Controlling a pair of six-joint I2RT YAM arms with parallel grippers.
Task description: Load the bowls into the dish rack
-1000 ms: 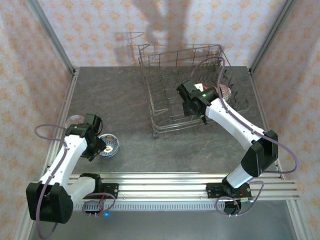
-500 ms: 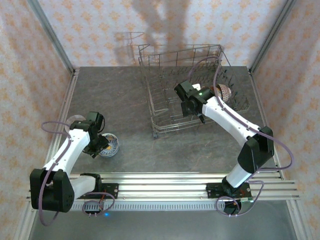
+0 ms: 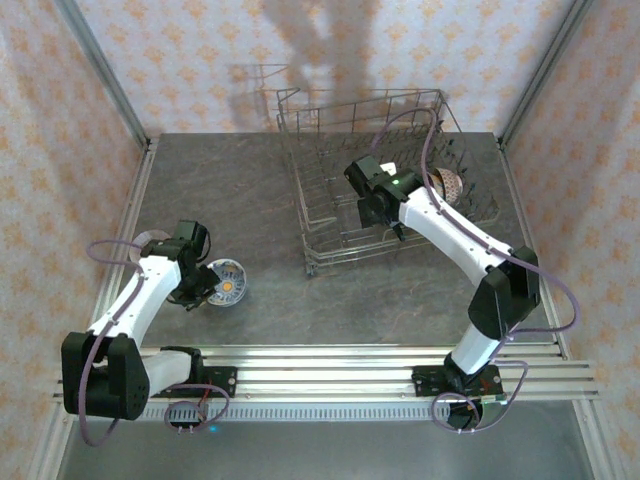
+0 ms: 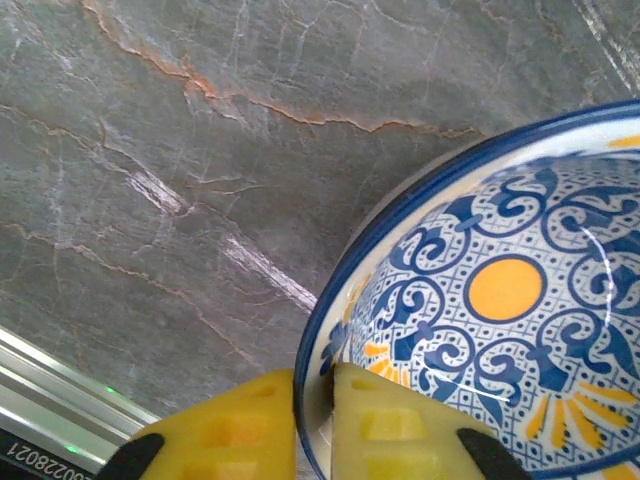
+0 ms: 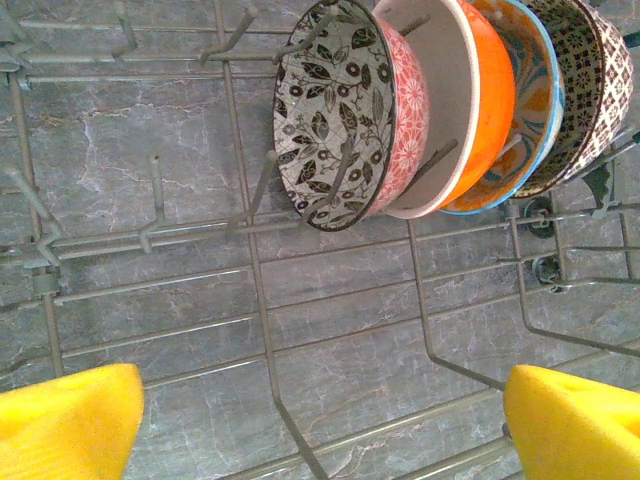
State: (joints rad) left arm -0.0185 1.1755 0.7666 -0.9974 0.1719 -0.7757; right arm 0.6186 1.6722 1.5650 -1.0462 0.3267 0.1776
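Observation:
The patterned bowl sits inside another bowl and my left gripper reaches deep. Next, I open it, rise and pinch only the patterned bowl's rim (image 4: 316, 338).
A blue-and-white patterned bowl (image 3: 226, 283) with an orange centre (image 4: 503, 288) sits on the table at the front left. My left gripper (image 3: 200, 291) (image 4: 315, 388) is shut on its near rim, one yellow pad inside the bowl and one outside. My right gripper (image 3: 388, 218) (image 5: 320, 430) hangs open inside the dish rack (image 3: 302, 215) over bare wires (image 5: 255, 290). Several bowls stand on edge in a row between the tines: a leaf-patterned pink one (image 5: 340, 110), a white one (image 5: 450, 90), an orange one (image 5: 495, 100) and a brown-patterned one (image 5: 590, 80) (image 3: 447, 184). A white bowl (image 3: 148, 240) lies by the left rail.
The grey stone table (image 3: 220, 190) is bare between the left arm and the rack. Metal rails (image 3: 330, 360) run along the near edge. Patterned walls close in the back and both sides. Upright tines (image 5: 155, 185) stand free to the left of the racked bowls.
My left gripper has shut on the patterned bowl's rim, and the bowl has shifted a little to the right. My right gripper has drifted slightly back and left, still open.

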